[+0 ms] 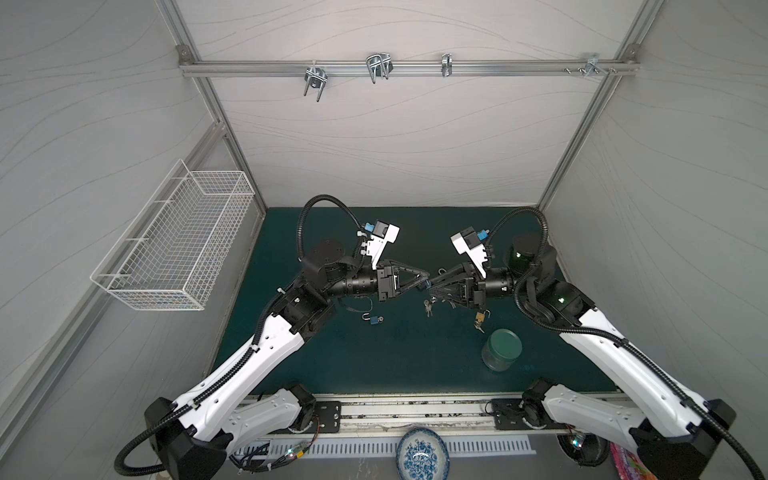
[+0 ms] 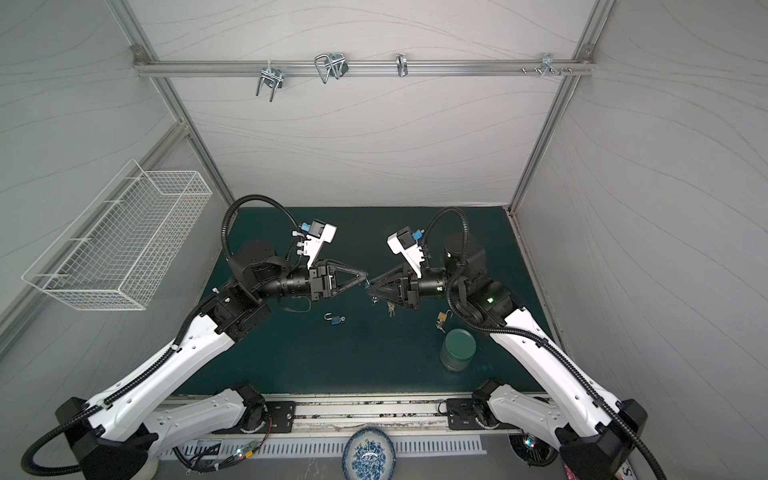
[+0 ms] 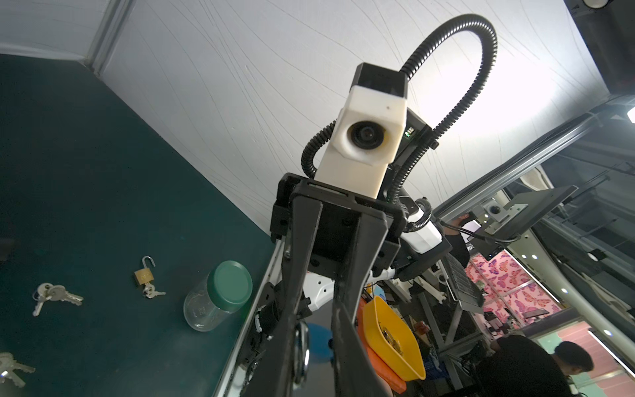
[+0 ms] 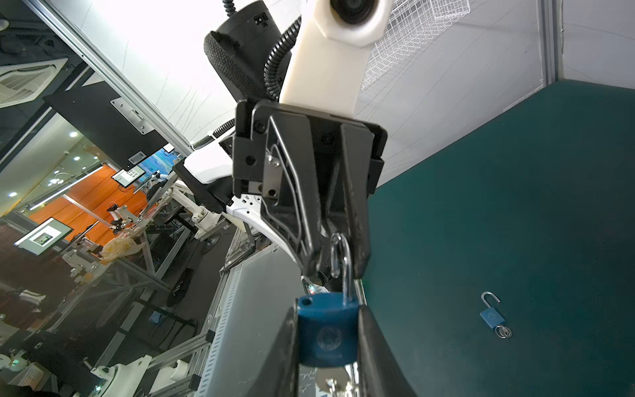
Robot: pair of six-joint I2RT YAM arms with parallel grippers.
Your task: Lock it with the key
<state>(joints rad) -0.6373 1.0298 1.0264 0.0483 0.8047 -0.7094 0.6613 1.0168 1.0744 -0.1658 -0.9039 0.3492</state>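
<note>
My right gripper is pinching the blue padlock by its narrow edges, so I should hold the shackle with my left gripper while my right gripper takes the padlock body's broad sides (image 4: 329, 336).
A blue padlock (image 4: 326, 337) hangs in the air over the mat's middle, its body clamped between the fingers of my right gripper (image 4: 327, 311). Its silver shackle (image 4: 347, 275) is swung open, with one hole in the body bare. A silver key (image 4: 328, 378) on a ring sticks out of the body's far end. My left gripper (image 4: 338, 264) faces the right one tip to tip and is open at the shackle's loop. In both top views the two grippers meet, left (image 1: 427, 277) and right (image 1: 435, 281), with only a blue speck of the padlock (image 2: 367, 282) showing.
On the green mat (image 1: 395, 365) lie a second blue padlock (image 1: 375, 319) with its shackle open, a brass padlock (image 1: 480, 318) with keys, loose key bunches (image 1: 428, 307) and a green-lidded glass jar (image 1: 500, 349). A white wire basket (image 1: 178, 249) hangs on the left wall.
</note>
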